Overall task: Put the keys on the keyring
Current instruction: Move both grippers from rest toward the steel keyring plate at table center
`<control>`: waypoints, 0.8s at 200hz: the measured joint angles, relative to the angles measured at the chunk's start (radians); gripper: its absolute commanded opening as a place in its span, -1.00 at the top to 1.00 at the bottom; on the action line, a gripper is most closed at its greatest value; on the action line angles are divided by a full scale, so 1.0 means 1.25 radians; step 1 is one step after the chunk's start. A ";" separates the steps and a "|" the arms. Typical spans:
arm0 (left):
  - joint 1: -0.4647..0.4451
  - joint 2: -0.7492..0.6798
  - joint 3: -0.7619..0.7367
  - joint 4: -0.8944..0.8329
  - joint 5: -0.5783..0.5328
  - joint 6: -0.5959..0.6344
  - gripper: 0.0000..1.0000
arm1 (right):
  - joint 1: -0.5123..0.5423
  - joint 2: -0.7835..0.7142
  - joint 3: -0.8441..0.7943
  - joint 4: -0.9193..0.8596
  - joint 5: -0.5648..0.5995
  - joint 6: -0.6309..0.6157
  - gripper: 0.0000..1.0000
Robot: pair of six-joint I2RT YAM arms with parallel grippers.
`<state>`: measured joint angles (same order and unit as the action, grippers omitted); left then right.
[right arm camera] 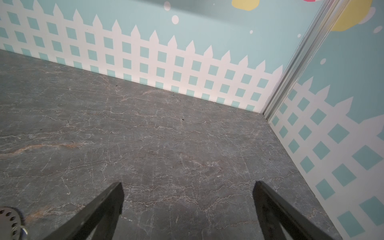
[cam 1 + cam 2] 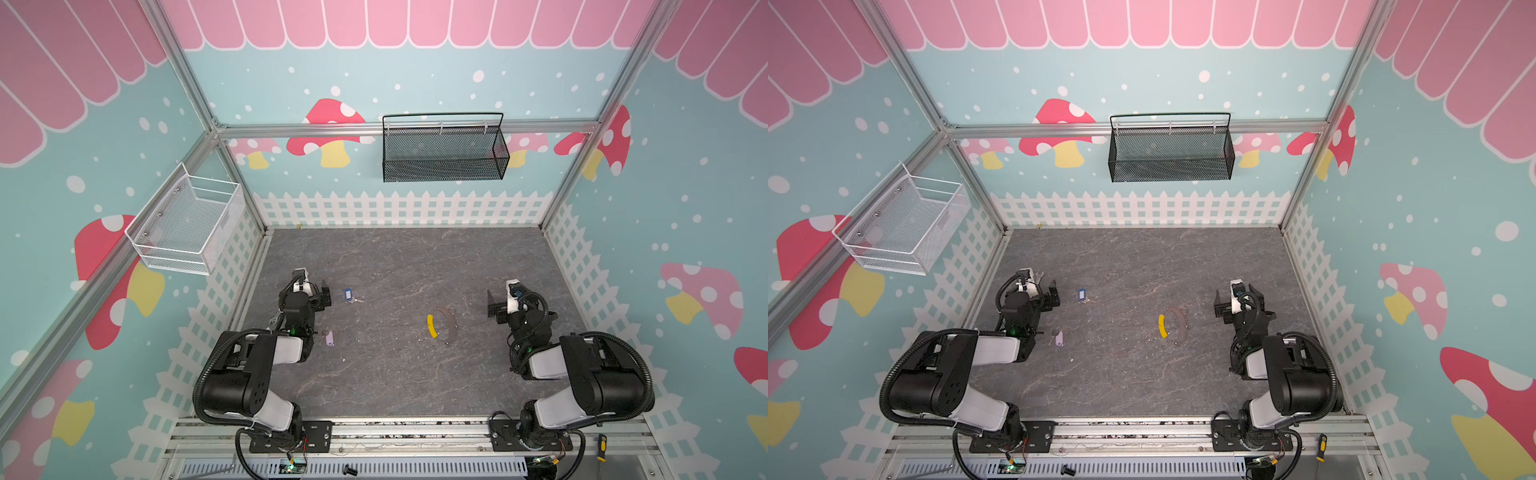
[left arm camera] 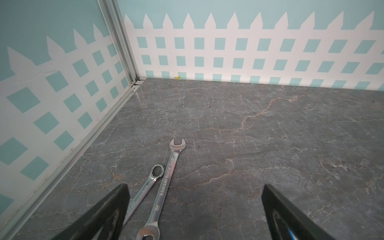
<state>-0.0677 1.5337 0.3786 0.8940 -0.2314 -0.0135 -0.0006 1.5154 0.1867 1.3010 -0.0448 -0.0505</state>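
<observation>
The robot's right gripper will next close on the keyring's far wire loop [image 2: 453,309] [image 1: 25,230], the small one nearest the back wall, to lift the keyring.
In both top views the keyring [image 2: 431,326] [image 2: 1162,326], a broad steel plate with holes and a yellow grip, lies flat right of the table's middle. The blue-tagged key [image 2: 348,294] [image 2: 1081,295] lies left of centre. The lilac-tagged key [image 2: 329,337] [image 2: 1059,337] rests nearer the front, beside the left arm. My left gripper [image 2: 309,286] [image 3: 195,187] hovers open and empty left of the blue-tagged key. My right gripper [image 2: 510,298] [image 1: 188,184] is open and empty, right of the keyring. Only the left wrist view shows any of the keys, a sliver of the blue tag.
Two silver wrenches [image 3: 172,172] [image 3: 149,182] lie side by side under the left gripper, near the left wall. A white wire basket [image 2: 187,224] hangs on the left wall, a black mesh basket [image 2: 444,149] on the back wall. A screwdriver [image 2: 601,446] lies on the front rail.
</observation>
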 measured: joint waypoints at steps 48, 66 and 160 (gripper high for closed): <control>0.000 0.000 0.000 0.000 0.002 -0.002 -0.99 | 0.000 0.000 0.000 0.000 -0.002 0.000 -0.75; 0.006 0.000 0.000 -0.001 0.006 -0.006 -1.00 | 0.000 -0.009 0.000 -0.011 -0.020 -0.005 -0.76; -0.073 -0.334 0.186 -0.437 0.135 -0.038 -0.91 | 0.000 -0.171 0.440 -0.780 -0.362 -0.210 -0.23</control>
<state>-0.1593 1.1156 0.6117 0.3477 -0.0631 -0.0608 -0.0002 1.3018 0.7372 0.3264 -0.4976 -0.3134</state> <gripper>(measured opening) 0.970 0.654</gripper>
